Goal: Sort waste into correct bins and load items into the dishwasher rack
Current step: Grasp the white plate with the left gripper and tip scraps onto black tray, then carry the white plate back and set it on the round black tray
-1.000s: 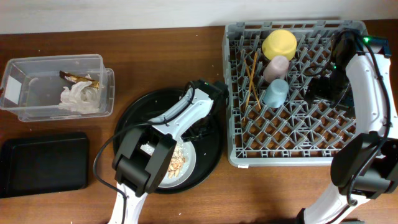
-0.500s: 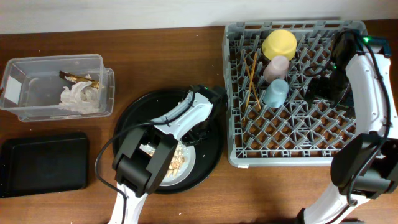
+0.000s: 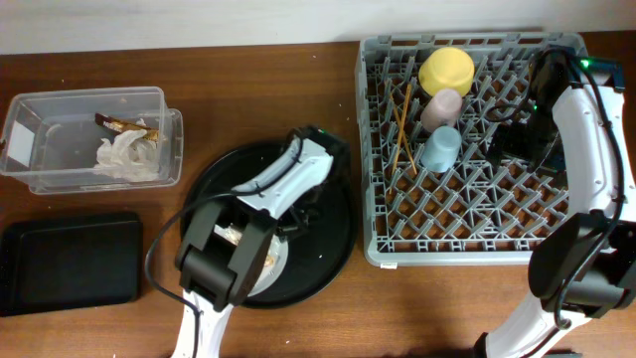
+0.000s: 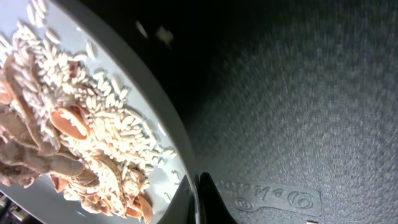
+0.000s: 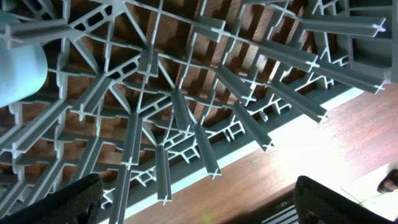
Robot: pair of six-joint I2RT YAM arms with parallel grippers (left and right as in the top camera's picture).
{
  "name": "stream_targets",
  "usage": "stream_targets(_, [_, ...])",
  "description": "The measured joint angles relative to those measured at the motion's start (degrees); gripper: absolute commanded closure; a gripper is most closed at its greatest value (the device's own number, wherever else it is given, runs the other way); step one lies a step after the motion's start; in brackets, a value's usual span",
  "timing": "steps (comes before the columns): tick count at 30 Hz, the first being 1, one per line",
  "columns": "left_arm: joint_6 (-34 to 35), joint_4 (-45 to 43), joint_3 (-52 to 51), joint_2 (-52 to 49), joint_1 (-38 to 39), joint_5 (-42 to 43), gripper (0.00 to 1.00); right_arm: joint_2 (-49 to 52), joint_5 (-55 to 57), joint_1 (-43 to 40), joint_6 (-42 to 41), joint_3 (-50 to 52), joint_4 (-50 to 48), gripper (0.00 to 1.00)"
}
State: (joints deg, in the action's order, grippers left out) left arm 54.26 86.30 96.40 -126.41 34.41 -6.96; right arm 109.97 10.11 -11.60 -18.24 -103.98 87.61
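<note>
The robot's left gripper should set the round pale grey plate down on the middle of the large round black tray [image 3: 266, 220].
My left gripper [image 4: 198, 200] is shut on the rim of the round pale grey plate [image 4: 146, 93], which holds a heap of beige-brown food scraps [image 4: 74, 143]. In the overhead view this gripper [image 3: 295, 221] and the plate [image 3: 275, 257] are over the large round black tray [image 3: 328, 249], mostly hidden by the arm. The grey dishwasher rack [image 3: 457, 257] holds the yellow bowl [image 3: 446, 70], pink cup [image 3: 441, 106], light blue cup [image 3: 439, 147] and chopsticks [image 3: 404, 124]. My right gripper [image 5: 205, 205] is open and empty above the rack's right side [image 3: 517, 134]. The foil wrapper [image 3: 121, 124] lies in the clear box [image 3: 60, 99].
The shallow black rectangular tray [image 3: 70, 261] sits at the front left, below the clear box. White crumpled paper [image 3: 124, 154] also lies in the clear box. The blue cup shows at the left edge of the right wrist view [image 5: 18, 68].
My left arm has shifted left over the round black tray, and the plate with the scraps has moved left with it. The right arm has not moved.
</note>
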Motion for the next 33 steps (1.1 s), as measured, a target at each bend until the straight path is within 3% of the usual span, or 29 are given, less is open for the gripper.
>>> stream_targets(7, [-7.19,5.33,5.29,0.63,-11.93,-2.78,0.99,0.00,0.02,0.00,-0.02,0.00,-0.07,0.02])
stream_targets(15, [-19.80,4.39,6.95,8.90,-34.80,-2.03,0.99,0.00,0.00,0.00,0.00,0.00,-0.07,0.01])
stream_targets(24, [-33.53,-0.22,6.95,8.90,-57.22,16.31,1.00,0.00,0.02,0.00,0.02,0.00,-0.07,0.02])
stream_targets(33, [-43.60,0.00,6.95,8.90,-78.42,42.45,0.99,0.00,0.02,0.00,-0.02,0.00,-0.07,0.01])
